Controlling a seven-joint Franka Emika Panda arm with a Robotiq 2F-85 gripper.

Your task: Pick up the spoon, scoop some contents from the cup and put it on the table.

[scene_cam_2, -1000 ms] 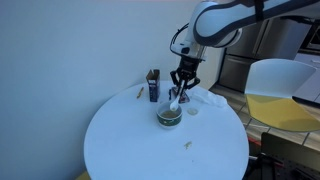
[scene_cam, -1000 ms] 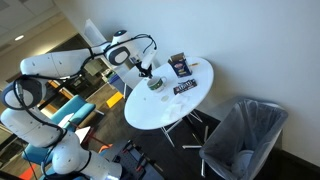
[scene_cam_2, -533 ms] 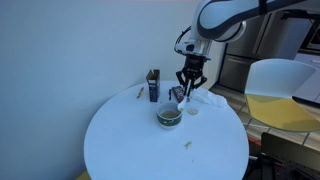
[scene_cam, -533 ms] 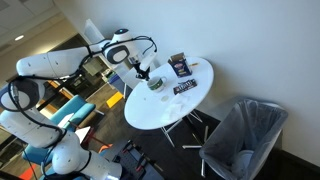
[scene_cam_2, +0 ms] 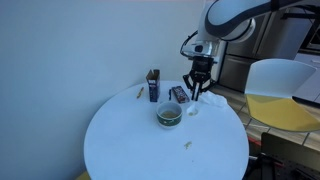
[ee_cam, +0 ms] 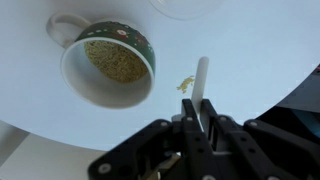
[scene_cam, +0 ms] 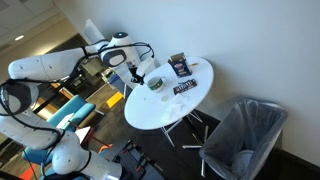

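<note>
Next, my gripper lets go of the white spoon on the bare tabletop [scene_cam: 143, 105] [ee_cam: 250, 66], between the clear dish and the table's edge.
The cup [ee_cam: 105, 62] is a small round one with a white rim and a dark green band, holding yellowish grains; it sits on the white table [ee_cam: 260, 50]. In both exterior views the cup [scene_cam_2: 169, 116] [scene_cam: 157, 84] stands near the table's middle. My gripper [ee_cam: 201, 106] [scene_cam_2: 200, 88] hovers beside the cup, over the table, shut on the white spoon [ee_cam: 202, 76]. The spoon's handle sticks out ahead between the fingers, and its bowl is hidden. A few crumbs [ee_cam: 185, 85] lie on the table by the spoon.
An upright dark box [scene_cam_2: 153, 85] and a flat dark packet [scene_cam_2: 179, 93] stand behind the cup. A small white round thing [scene_cam_2: 193, 108] lies beside it, and a crumb [scene_cam_2: 186, 145] lies nearer the front. A white chair with a yellow seat stands by the table [scene_cam: 165, 108].
My gripper has swung sideways off the cup with the spoon in it, ending over the table beside the cup. The cup has not moved.
</note>
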